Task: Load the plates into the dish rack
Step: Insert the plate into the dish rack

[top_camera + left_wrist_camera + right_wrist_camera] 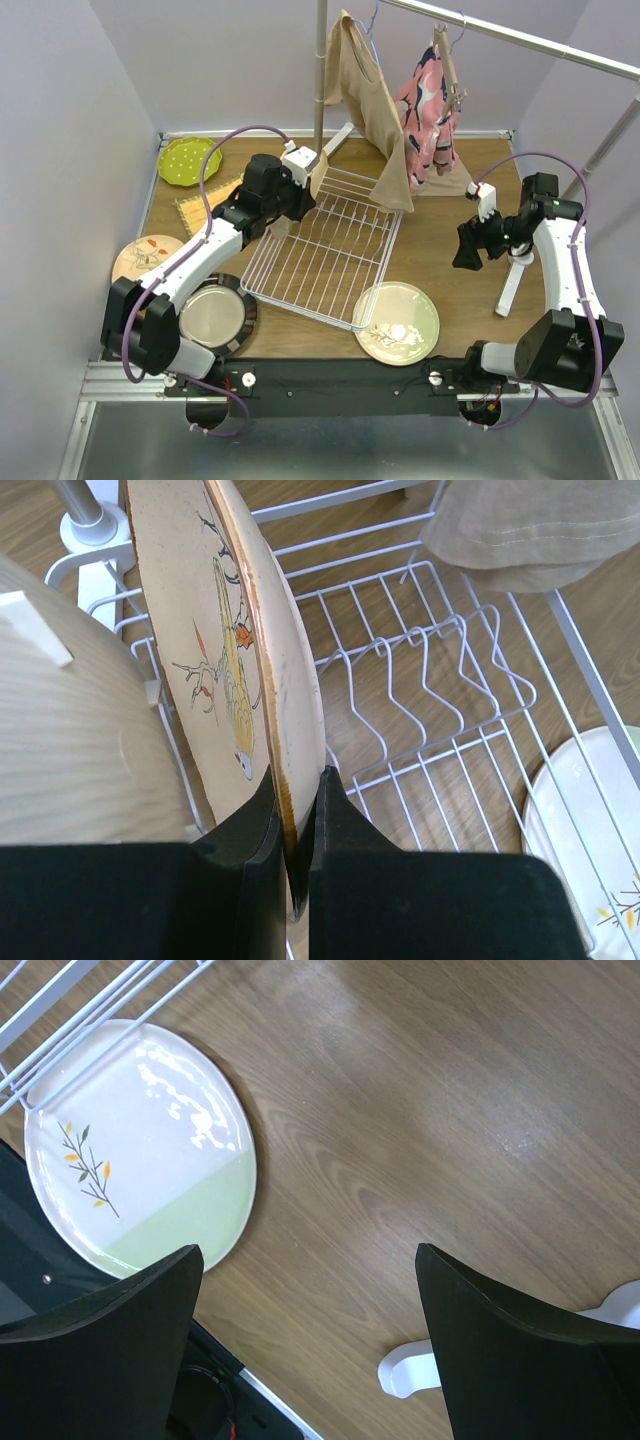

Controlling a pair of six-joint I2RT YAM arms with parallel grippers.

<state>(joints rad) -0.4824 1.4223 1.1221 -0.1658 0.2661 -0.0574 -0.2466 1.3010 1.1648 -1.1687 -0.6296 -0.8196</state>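
Observation:
The tan plate, now on edge in the rack's corner, is already down between the cream curved surface and the rack's wires (298,203) (245,695), where I will next let go of it with my left gripper.
My left gripper (298,800) is shut on the lower rim of a tan plate (215,630) with a bird drawing. The plate stands on edge over the far-left corner of the white wire dish rack (325,250), whose prongs (430,690) lie just to its right. A cream curved surface (70,730) stands close on the plate's left. On the table lie a lime dotted plate (185,160), a tan floral plate (145,258), a dark-rimmed silvery plate (213,315) and a pale-green plate (397,322) (140,1150). My right gripper (310,1260) (472,245) hangs open and holds nothing, right of the rack.
A woven yellow mat (200,205) lies left of the rack. The clothes-rail pole (320,70) rises behind the rack, and a beige garment (375,90) hangs over the rack's far edge beside a pink one (430,110). A white stand foot (515,280) (420,1370) lies under my right arm.

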